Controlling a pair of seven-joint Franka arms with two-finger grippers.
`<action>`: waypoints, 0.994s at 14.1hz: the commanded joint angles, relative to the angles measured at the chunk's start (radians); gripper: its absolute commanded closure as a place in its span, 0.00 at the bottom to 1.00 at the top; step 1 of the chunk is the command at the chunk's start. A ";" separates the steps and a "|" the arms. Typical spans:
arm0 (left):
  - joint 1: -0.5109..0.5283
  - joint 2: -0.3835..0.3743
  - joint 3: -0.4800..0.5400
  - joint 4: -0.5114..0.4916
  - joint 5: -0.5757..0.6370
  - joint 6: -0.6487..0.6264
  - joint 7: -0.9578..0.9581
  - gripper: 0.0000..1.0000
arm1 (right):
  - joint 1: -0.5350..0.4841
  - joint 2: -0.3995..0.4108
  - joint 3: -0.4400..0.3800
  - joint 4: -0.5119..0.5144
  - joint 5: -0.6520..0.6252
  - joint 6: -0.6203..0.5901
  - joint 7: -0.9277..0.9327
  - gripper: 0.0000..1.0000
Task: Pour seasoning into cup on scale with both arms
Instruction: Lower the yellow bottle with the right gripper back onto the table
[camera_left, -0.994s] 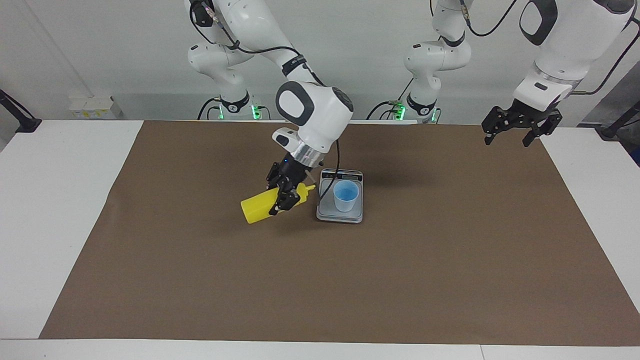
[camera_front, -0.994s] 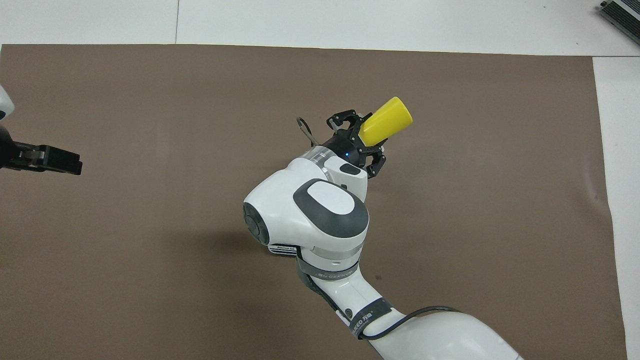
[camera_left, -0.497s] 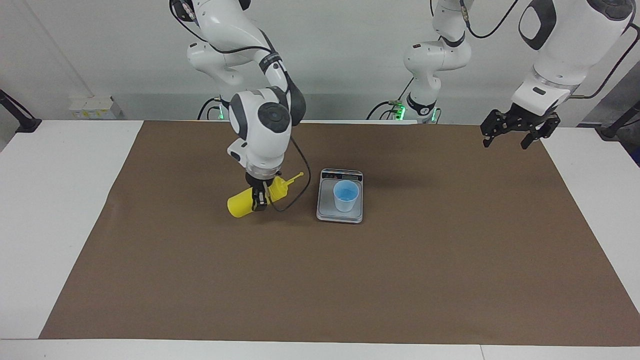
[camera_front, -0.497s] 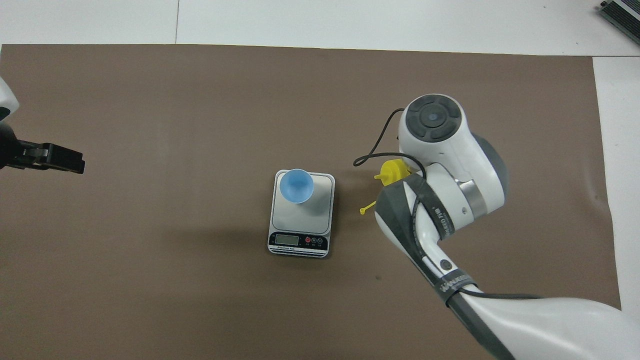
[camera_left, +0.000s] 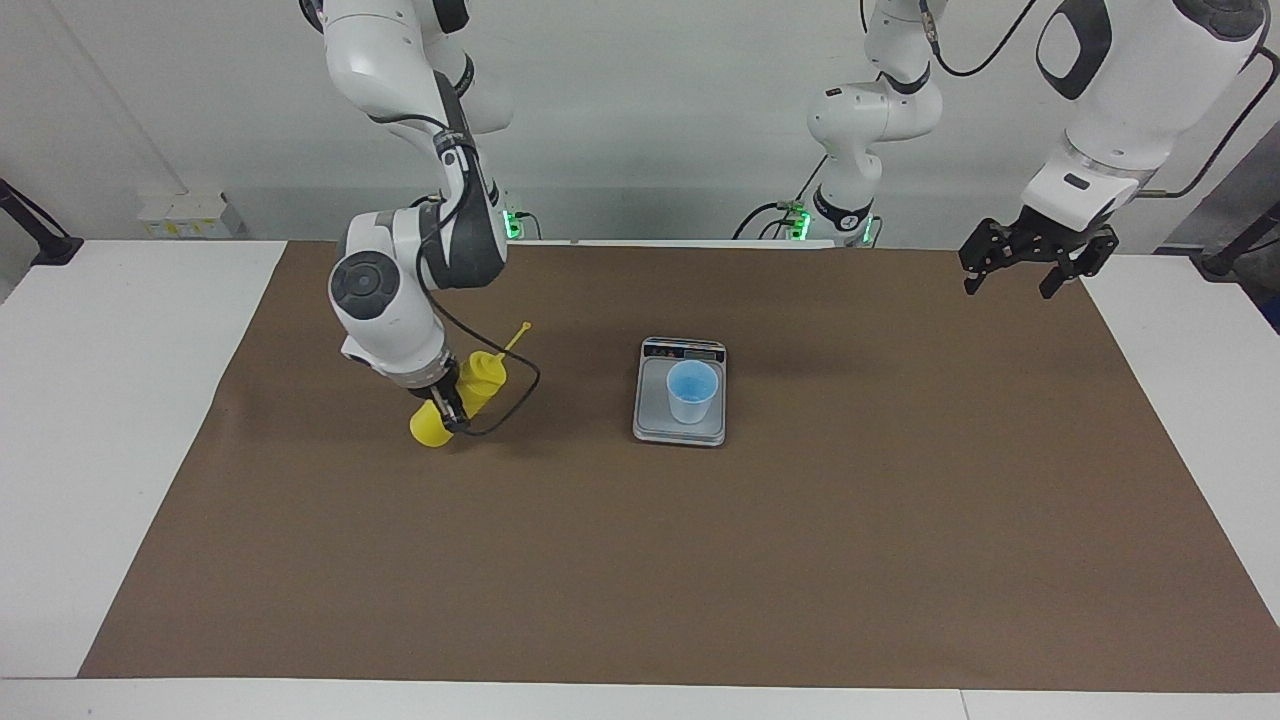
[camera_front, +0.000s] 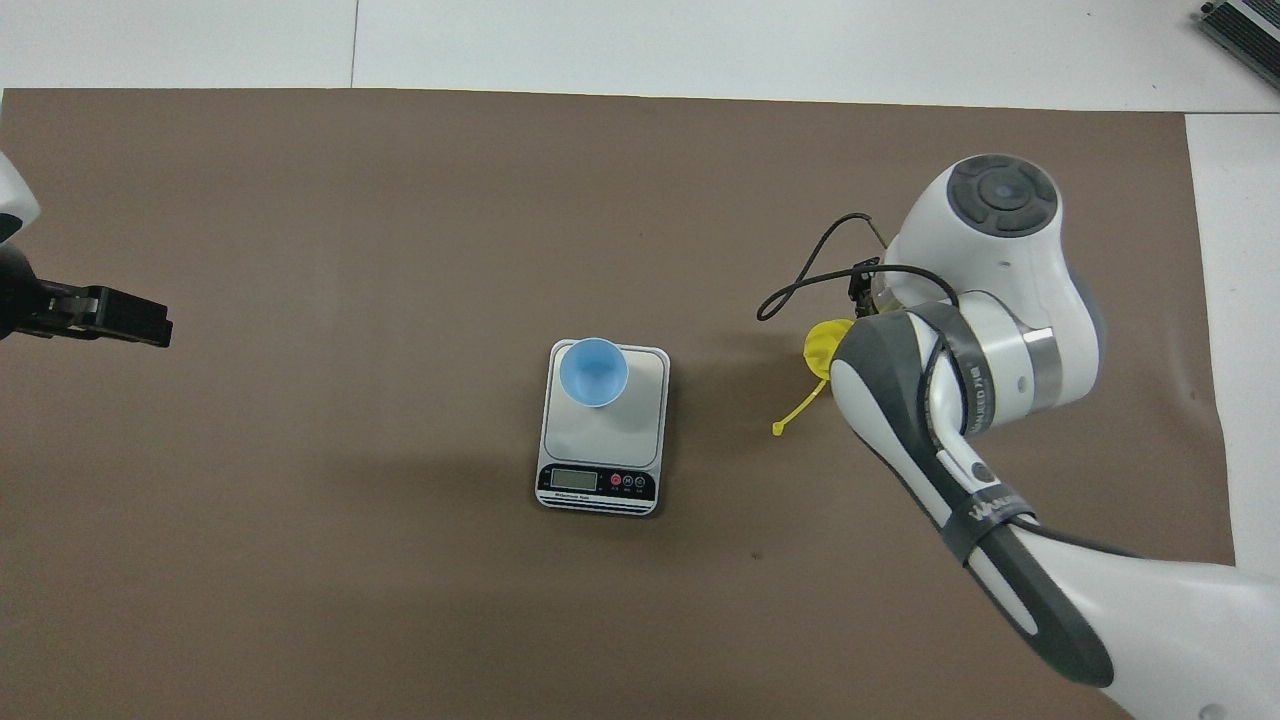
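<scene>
Next, I set the yellow seasoning bottle upright with my right gripper on the brown mat, well off the scale (camera_front: 964, 386), under that gripper's own wrist.
The light-blue cup (camera_left: 692, 390) stands on the silver-grey scale (camera_left: 654, 404) in the middle of the brown mat. Both also show in the overhead view, the cup (camera_front: 593, 370) on the scale (camera_front: 645, 400). My right gripper (camera_left: 448, 408) is shut on the yellow seasoning bottle (camera_left: 478, 378). It holds the bottle tilted, base low over the mat, nozzle up, cap strap hanging loose, well off the scale toward the right arm's end. In the overhead view the arm hides most of the bottle (camera_front: 822, 345). My left gripper (camera_left: 1008, 280) waits open and empty, raised over the mat's edge at the left arm's end.
The brown mat (camera_left: 700, 560) covers most of the white table. A black cable loops from the right wrist beside the bottle (camera_left: 510, 400). The left gripper (camera_front: 130, 325) shows at the edge of the overhead view.
The right arm has swung the bottle away from the scale toward its own end of the table and turned it more upright. The left gripper has barely moved.
</scene>
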 joint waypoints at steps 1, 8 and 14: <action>0.010 -0.015 -0.003 -0.011 -0.006 -0.003 0.010 0.00 | -0.087 -0.031 0.013 -0.025 0.128 -0.052 -0.214 1.00; 0.010 -0.017 -0.003 -0.011 -0.006 0.000 0.007 0.00 | -0.228 -0.024 0.010 -0.079 0.345 -0.109 -0.396 1.00; 0.010 -0.017 -0.003 -0.011 -0.006 -0.001 0.007 0.00 | -0.265 -0.020 0.003 -0.065 0.307 -0.095 -0.310 0.03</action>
